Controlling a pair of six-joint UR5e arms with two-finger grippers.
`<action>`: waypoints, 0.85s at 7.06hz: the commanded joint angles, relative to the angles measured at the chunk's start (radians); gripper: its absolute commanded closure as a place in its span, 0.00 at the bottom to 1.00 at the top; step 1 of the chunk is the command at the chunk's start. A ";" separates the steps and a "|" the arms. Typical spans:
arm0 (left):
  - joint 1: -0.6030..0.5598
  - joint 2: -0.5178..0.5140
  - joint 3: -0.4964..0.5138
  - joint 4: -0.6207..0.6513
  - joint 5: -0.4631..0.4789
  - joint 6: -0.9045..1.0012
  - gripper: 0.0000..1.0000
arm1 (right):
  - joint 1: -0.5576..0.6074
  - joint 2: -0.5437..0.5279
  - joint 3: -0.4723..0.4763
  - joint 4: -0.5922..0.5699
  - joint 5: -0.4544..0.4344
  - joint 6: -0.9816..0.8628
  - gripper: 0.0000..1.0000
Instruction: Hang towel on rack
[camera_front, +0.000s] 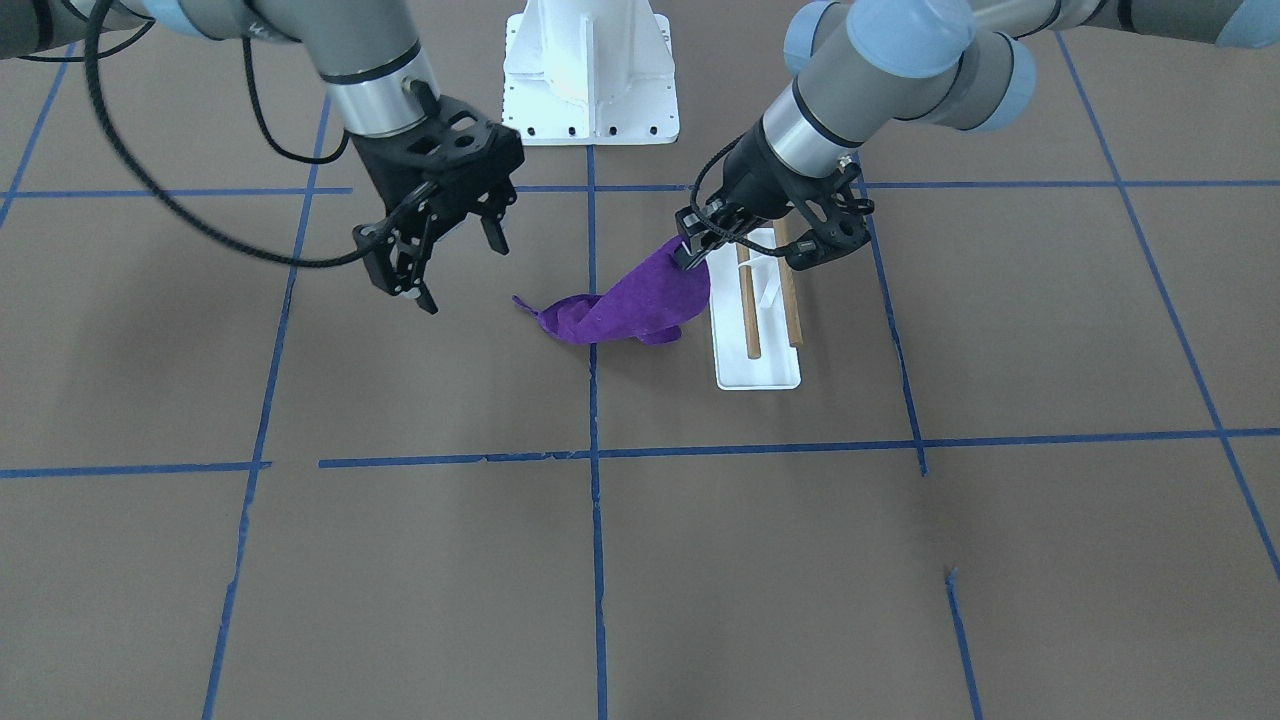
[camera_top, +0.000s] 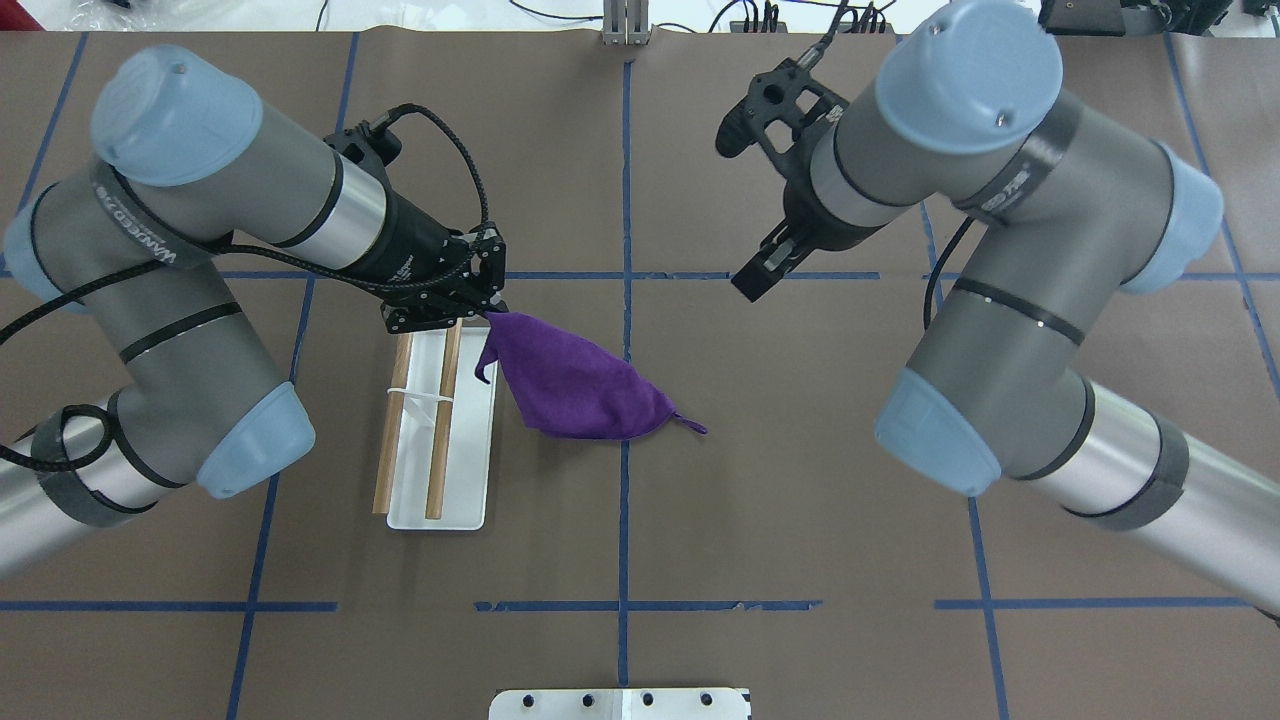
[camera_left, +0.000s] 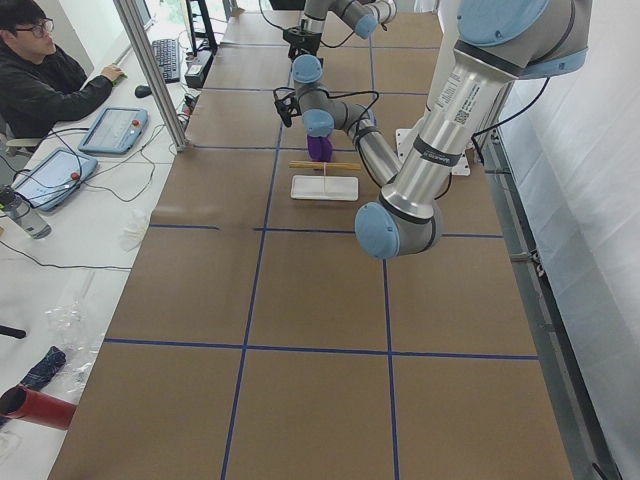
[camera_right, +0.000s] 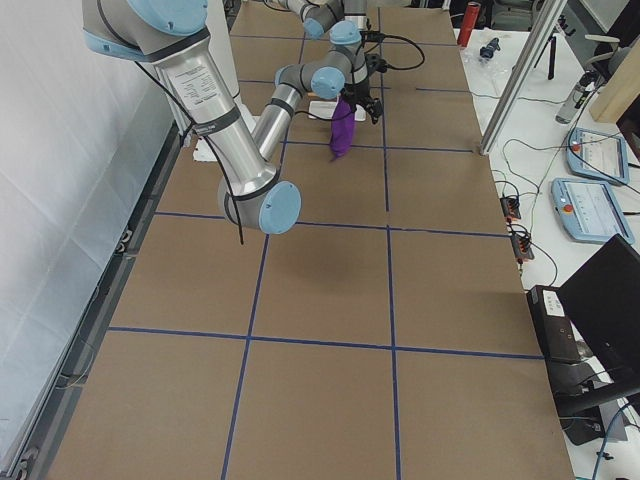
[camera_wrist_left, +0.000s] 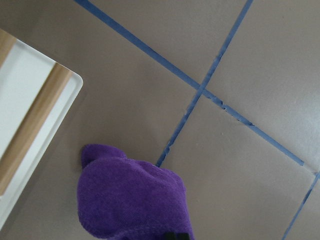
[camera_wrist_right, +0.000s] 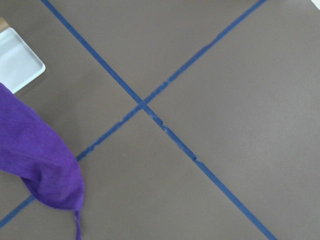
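Next, I should draw the purple towel, now held in my left gripper, across the wooden dowels (camera_front: 756, 295) (camera_wrist_left: 28, 116) and only then release it, so it stays draped over them, above the white base of the rack.
The purple towel (camera_front: 630, 305) lies bunched on the brown table, with one corner lifted. My left gripper (camera_front: 690, 258) is shut on that raised corner, just beside the rack's far end. In the overhead view the left gripper (camera_top: 490, 312) holds the towel (camera_top: 570, 385) next to the rack (camera_top: 470, 480). The rack has a flat white base (camera_front: 758, 375) and two wooden dowels (camera_front: 748, 310). My right gripper (camera_front: 463, 275) is open and empty, above the table to the towel's other side; in the overhead view (camera_top: 745, 210) it hangs well apart from the cloth. The towel also shows in the left wrist view (camera_wrist_left: 135, 200) and the right wrist view (camera_wrist_right: 35, 160).
The big white bolted pedestal (camera_front: 590, 75) stands at the robot's side of the table. Blue tape lines (camera_front: 595, 455) cross the brown surface. An operator (camera_left: 40, 80) sits at a side desk with tablets.
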 joint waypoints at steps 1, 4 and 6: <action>-0.020 0.068 -0.031 0.002 0.000 0.121 1.00 | 0.136 -0.049 -0.073 -0.101 0.102 -0.022 0.00; -0.076 0.252 -0.087 -0.001 0.002 0.365 1.00 | 0.356 -0.084 -0.314 -0.102 0.237 -0.321 0.00; -0.101 0.306 -0.079 -0.003 0.010 0.483 1.00 | 0.442 -0.118 -0.365 -0.101 0.234 -0.512 0.00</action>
